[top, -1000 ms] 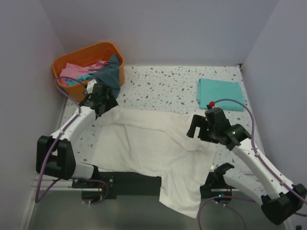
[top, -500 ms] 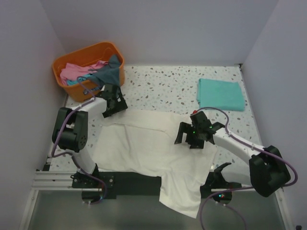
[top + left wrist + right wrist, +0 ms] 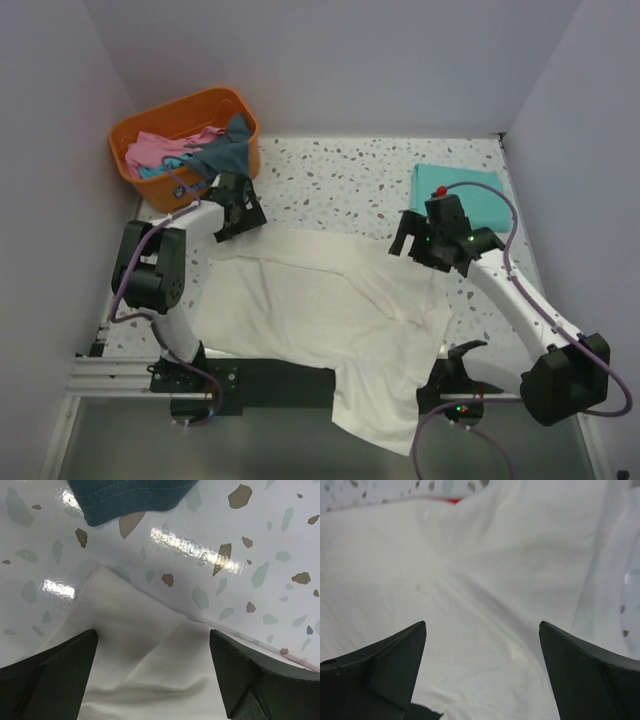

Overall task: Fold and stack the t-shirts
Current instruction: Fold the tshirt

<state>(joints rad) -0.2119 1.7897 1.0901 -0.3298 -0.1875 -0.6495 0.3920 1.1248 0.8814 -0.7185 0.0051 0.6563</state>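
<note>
The robot's left gripper should next move to the near corner [image 3: 202,338] of the cream-white t-shirt, on the orange basket's side, and close there.
A cream-white t-shirt [image 3: 320,310] lies spread on the speckled table, its lower part hanging over the front edge. My left gripper [image 3: 238,212] is open at the shirt's far left corner; in the left wrist view [image 3: 152,645] that corner [image 3: 130,630] lies between the fingers. My right gripper [image 3: 415,248] is open over the shirt's far right part, cloth [image 3: 480,605] between its fingers. A sliver of red print [image 3: 452,500] shows at a fold. A folded teal-green t-shirt [image 3: 462,196] lies at the back right.
An orange basket [image 3: 185,112] at the back left holds pink, teal and dark grey-blue t-shirts [image 3: 232,152]; the dark one hangs over its rim and shows in the left wrist view [image 3: 125,497]. Walls close in the table on three sides.
My right gripper shifted a little over the shirt's far right part. My left gripper shifted slightly along the far left corner. The shirt lies much the same.
</note>
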